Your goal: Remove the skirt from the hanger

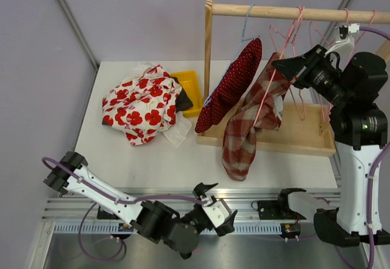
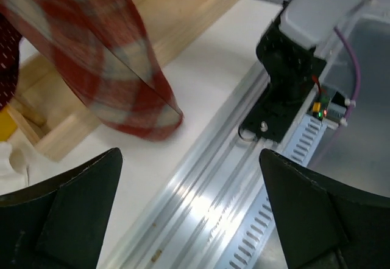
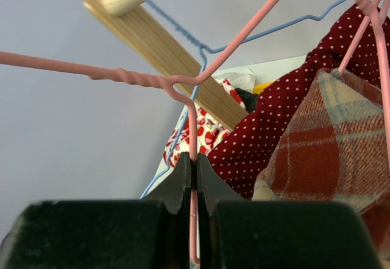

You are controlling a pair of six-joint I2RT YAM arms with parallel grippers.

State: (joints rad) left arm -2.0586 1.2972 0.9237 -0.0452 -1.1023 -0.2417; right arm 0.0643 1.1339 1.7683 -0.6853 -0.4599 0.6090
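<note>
My left gripper is to close on the lower part of the red plaid skirt [image 1: 231, 145] [image 2: 91, 85], above the skirt's hem, on the side toward the polka-dot garment.
A red plaid skirt [image 1: 248, 123] hangs from a pink wire hanger [image 1: 291, 34] on the wooden rod [image 1: 286, 13]; its lower end droops over the rack base onto the table. My right gripper [image 1: 278, 66] is up by the rod, shut on the hanger's pink wire [image 3: 192, 123] just below its twisted neck; the skirt [image 3: 332, 141] hangs to the right in the right wrist view. My left gripper [image 1: 213, 203] is open and empty, low over the aluminium rail at the table's front edge. In the left wrist view the gripper [image 2: 190, 159] looks toward the skirt's hem [image 2: 116, 80].
A dark red polka-dot garment [image 1: 234, 83] hangs on a blue hanger left of the skirt. Spare pink hangers [image 1: 308, 98] hang to the right. The wooden rack base [image 1: 298, 136], a yellow bin [image 1: 189, 86] and a red-flowered cloth pile [image 1: 141, 104] are on the table.
</note>
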